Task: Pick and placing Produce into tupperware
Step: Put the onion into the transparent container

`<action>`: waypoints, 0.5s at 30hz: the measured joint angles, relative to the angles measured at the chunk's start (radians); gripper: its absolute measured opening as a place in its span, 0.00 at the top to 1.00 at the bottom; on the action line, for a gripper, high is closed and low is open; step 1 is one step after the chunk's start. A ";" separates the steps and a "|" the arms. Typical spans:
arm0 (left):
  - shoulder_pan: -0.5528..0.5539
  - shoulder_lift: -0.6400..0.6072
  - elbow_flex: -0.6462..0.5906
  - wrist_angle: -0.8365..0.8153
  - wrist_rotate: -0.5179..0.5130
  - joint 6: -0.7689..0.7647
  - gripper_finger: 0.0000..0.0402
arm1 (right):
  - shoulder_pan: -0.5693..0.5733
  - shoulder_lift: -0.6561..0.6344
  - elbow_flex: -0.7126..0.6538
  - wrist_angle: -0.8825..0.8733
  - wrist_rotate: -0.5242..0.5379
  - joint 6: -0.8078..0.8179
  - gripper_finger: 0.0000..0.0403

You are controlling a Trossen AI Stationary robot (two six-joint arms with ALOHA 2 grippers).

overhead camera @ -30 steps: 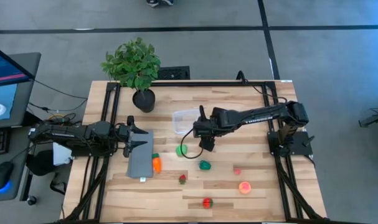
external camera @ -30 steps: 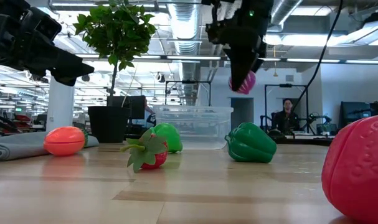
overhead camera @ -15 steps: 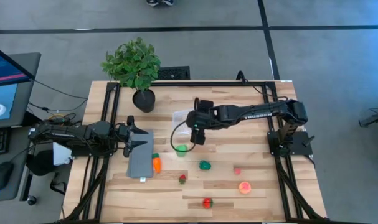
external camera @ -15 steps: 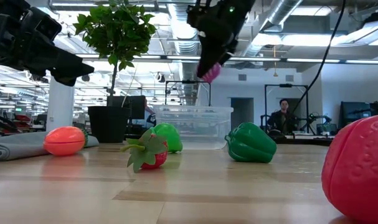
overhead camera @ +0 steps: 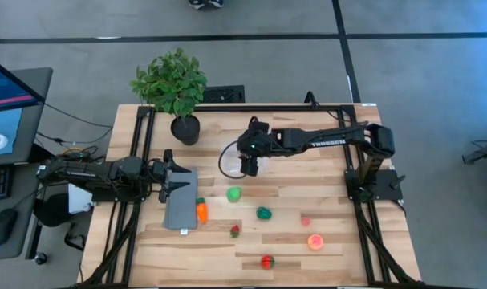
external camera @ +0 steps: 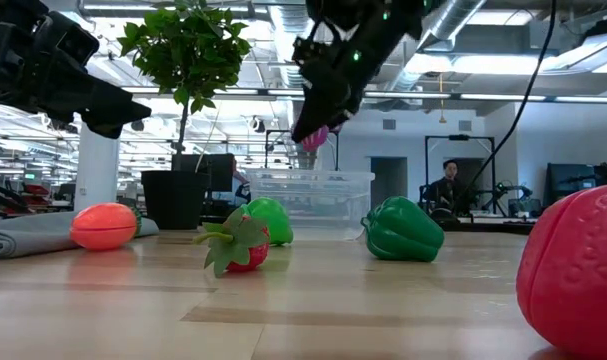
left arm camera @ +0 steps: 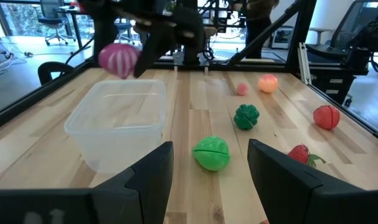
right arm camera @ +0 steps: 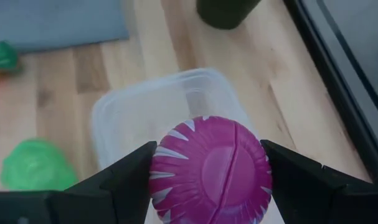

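The robot's right gripper will set the purple vegetable down on the middle of the clear tupperware's bottom [overhead camera: 242, 158] [right arm camera: 197, 167].
My right gripper [overhead camera: 249, 164] is shut on a round purple toy vegetable with white streaks [right arm camera: 210, 171], held in the air over the clear tupperware [right arm camera: 154, 102]. The tupperware stands on its base on the wooden table [overhead camera: 323, 189]. Loose produce lies nearer the front: a light green piece [overhead camera: 234, 193], a dark green pepper [overhead camera: 264, 213], an orange carrot [overhead camera: 201, 211], a strawberry [overhead camera: 235, 231], and pink, peach and red pieces. My left gripper [left arm camera: 210, 180] waits open at the table's left edge, above the folded grey cloth [overhead camera: 180, 210]. My right gripper pinches the purple vegetable between its two fingers [right arm camera: 123, 180], one on each of two opposite sides [right arm camera: 159, 171]. The fingers slant downward from the table's right side. The vegetable hangs clear of everything, above the tupperware [external camera: 308, 200].
A potted plant [overhead camera: 172, 88] stands at the far left corner, just beyond the tupperware. The grey cloth lies at the left with the carrot beside it. A person sits far back in the room [external camera: 453, 190]. Bare wood shows at the right of the tupperware.
My right gripper has carried the purple vegetable toward the table's left and far edges, from right of the light green piece to above the tupperware. Its wrist has rolled and tipped from pointing steeply down to a shallower slant. It has stayed shut on the vegetable.
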 joint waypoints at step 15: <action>0.000 0.000 0.000 0.000 0.000 0.000 0.51 | -0.069 0.061 -0.079 0.193 -0.155 -0.008 0.25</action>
